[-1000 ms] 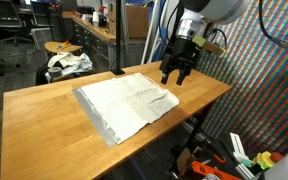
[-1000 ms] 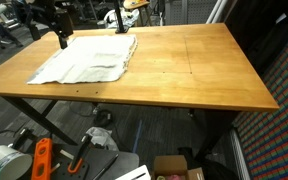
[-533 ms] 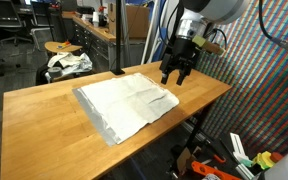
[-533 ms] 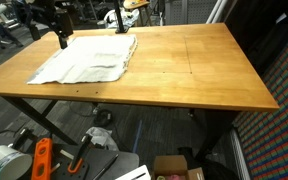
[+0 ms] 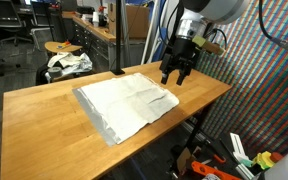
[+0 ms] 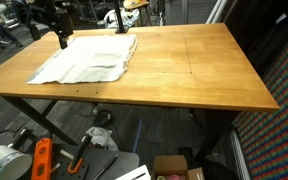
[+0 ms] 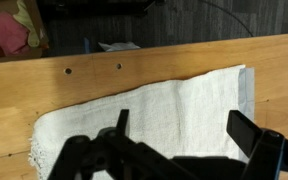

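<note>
The robot's gripper should next move down to the white towel's frayed corner [image 5: 176, 99] [image 7: 41, 124], the one nearest the patterned wall, and close there.
A white towel [image 5: 124, 100] [image 6: 84, 62] lies spread flat on the wooden table [image 5: 44, 120] [image 6: 184, 70]. My gripper [image 5: 176, 72] [image 6: 61, 40] hangs well above the towel's edge near one side of the table, with nothing touching it. In the wrist view the gripper [image 7: 184, 130] is open and empty. Its black fingers [image 7: 246, 128] stand wide apart over the towel [image 7: 154, 105], whose far edge runs along bare wood [image 7: 44, 80].
A black pole [image 5: 117, 40] rises behind the table. A stool with a crumpled cloth [image 5: 66, 60] stands beyond the far edge. An orange tool [image 6: 41, 160] and boxes lie beside the table. A patterned wall [image 5: 269, 80] is close by.
</note>
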Action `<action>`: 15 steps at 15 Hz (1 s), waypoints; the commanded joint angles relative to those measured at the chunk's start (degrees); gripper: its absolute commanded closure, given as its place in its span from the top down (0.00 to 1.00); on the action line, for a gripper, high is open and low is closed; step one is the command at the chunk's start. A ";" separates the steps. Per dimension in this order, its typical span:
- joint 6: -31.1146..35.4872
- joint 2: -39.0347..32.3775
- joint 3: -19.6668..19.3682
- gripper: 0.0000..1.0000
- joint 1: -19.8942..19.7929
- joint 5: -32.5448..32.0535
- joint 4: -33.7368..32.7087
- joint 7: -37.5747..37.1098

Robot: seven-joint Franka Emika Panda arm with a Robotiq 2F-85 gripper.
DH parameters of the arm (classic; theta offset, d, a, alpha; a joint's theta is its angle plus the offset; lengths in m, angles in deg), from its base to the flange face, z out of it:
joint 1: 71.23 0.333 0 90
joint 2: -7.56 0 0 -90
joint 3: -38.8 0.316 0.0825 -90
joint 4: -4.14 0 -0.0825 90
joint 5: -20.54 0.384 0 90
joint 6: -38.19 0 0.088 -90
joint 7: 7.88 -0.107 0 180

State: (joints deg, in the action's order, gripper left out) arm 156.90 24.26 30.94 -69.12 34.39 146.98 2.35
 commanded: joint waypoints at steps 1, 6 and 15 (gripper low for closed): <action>-0.16 -0.06 1.07 1.00 -1.12 0.31 -0.08 0.27; -0.15 -5.99 0.85 1.00 -1.80 0.29 -3.15 0.17; 9.48 -23.67 0.04 1.00 -7.10 1.06 -12.43 7.35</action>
State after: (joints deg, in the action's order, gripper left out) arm 164.19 5.89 30.89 -74.06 34.41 138.63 5.34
